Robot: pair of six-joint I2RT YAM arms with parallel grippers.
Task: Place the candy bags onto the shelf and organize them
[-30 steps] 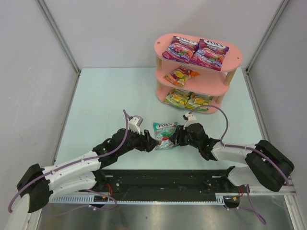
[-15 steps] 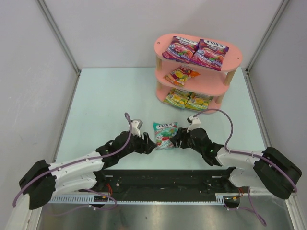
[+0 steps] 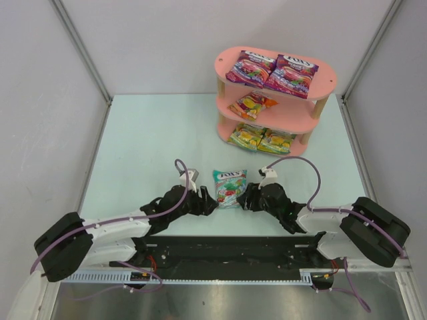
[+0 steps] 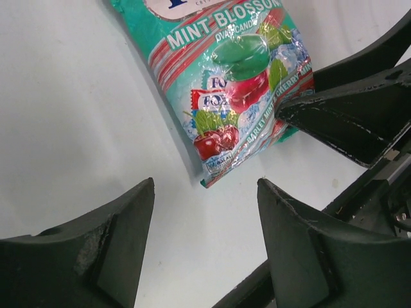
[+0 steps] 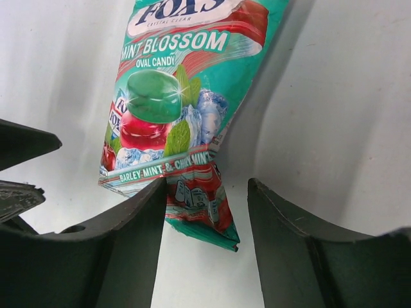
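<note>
My right gripper has the candy bag's creased corner lying loose between its fingers, so I need to clamp it and take the other corner (image 4: 209, 176) with my left gripper before lifting.
The teal-white candy bag (image 3: 229, 186) lies flat on the table between my two grippers. My left gripper (image 3: 208, 203) is open and empty, just short of the bag's near left corner (image 4: 231, 96). My right gripper (image 3: 245, 198) is open, and the bag's near corner (image 5: 192, 192) lies between its spread jaws, not clamped. The pink shelf (image 3: 230, 60) stands at the back right. Two purple-magenta bags (image 3: 252, 69) lie on its top board, a red-orange bag (image 3: 250, 104) on the middle board, and two yellow-green bags (image 3: 248, 137) on the bottom board.
Grey walls with metal corner rails close in the table on the left, back and right. The black base rail (image 3: 227, 250) runs along the near edge. The right gripper's finger (image 4: 340, 122) shows in the left wrist view, close to the bag.
Both grippers have sunk lower and shifted slightly toward the near edge. The left one has stayed just beside the bag. The bag has stayed in place.
</note>
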